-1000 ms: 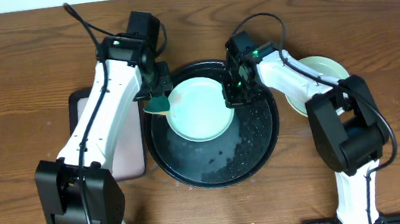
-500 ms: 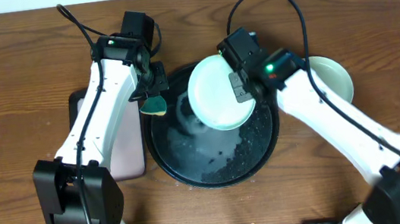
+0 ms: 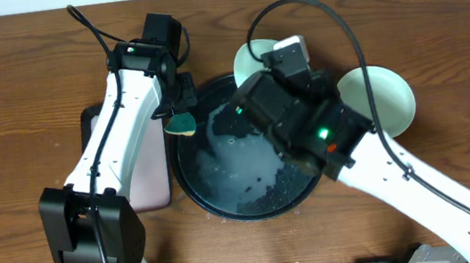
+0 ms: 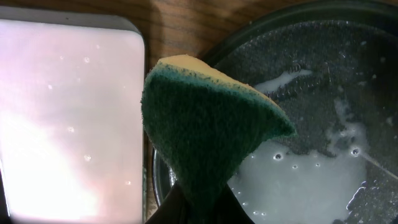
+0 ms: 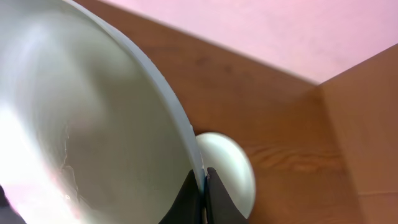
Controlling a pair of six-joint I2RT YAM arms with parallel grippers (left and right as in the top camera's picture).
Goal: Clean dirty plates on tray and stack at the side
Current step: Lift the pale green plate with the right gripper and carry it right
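Next, I release the mint-green plate from my right gripper on top of the pale plate [image 3: 375, 103] [image 5: 222, 175] that lies next to the black tray.
My right gripper [image 5: 204, 186] is shut on the rim of a pale mint-green plate [image 5: 93, 130] and holds it tilted, high above the table. In the overhead view this plate [image 3: 247, 58] peeks out behind the raised right arm, over the far edge of the black tray [image 3: 251, 192]. The tray holds soapy water with pale drops and bubbles and has no plate on it. Another pale plate [image 3: 388, 95] lies on the table right of the tray; it also shows in the right wrist view [image 5: 230, 171]. My left gripper [image 4: 202, 208] is shut on a green and yellow sponge [image 4: 211, 118] at the tray's left rim [image 3: 183, 123].
A rectangular black-rimmed tray with a pale pink mat [image 3: 146, 174] lies left of the round tray, partly under the left arm; it also shows in the left wrist view [image 4: 62, 112]. The raised right arm hides the tray's right part and some of the table.
My right gripper lifted the mint plate off the tray, up and toward the back right. My left gripper drew back slightly to the tray's left rim with the sponge.
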